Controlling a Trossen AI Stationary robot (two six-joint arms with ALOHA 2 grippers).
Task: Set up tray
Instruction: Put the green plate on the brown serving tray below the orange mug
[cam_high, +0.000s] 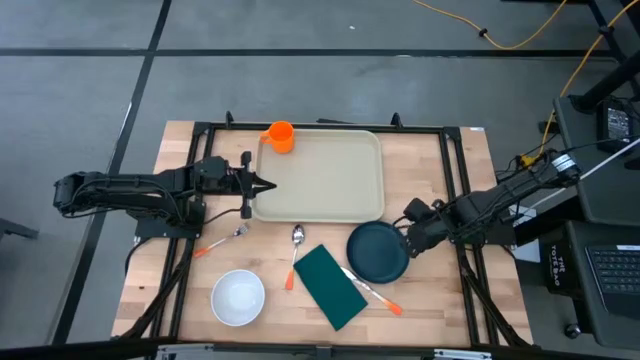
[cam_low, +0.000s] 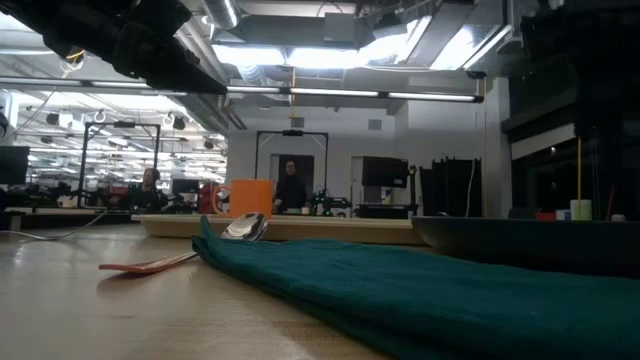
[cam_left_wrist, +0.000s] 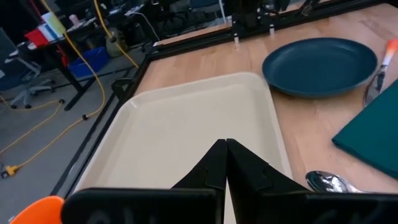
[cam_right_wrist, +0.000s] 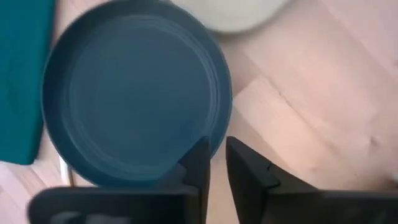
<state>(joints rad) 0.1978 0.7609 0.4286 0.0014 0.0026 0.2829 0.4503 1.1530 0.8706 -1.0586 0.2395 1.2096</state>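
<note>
The robot's right gripper will close on the dark plate's rim (cam_high: 406, 239) (cam_right_wrist: 218, 145), on the side that faces away from the green napkin.
The beige tray (cam_high: 322, 178) lies flat at the back middle of the table, with an orange cup (cam_high: 280, 136) standing on its far left corner. My left gripper (cam_high: 268, 185) is shut, and its tips hang over the tray's left side (cam_left_wrist: 186, 124). The dark round plate (cam_high: 378, 252) lies on the table near the tray's right front corner. My right gripper (cam_high: 406, 240) is above the plate's right rim. A dark green napkin (cam_high: 330, 286) lies left of the plate. My left gripper (cam_left_wrist: 225, 146) points its shut fingers level over the tray floor from the table's left, well above the tray and not touching it. My right gripper (cam_right_wrist: 217, 152) hangs well above the plate's right rim (cam_right_wrist: 219, 127), not holding it, coming from the table's right. The plate lies on the table.
A spoon (cam_high: 296, 240) and a fork (cam_high: 222, 240) with orange handles lie in front of the tray, a knife (cam_high: 375, 295) lies beside the napkin, and a white bowl (cam_high: 238, 298) stands near the front left. A black frame runs round the table's edges.
</note>
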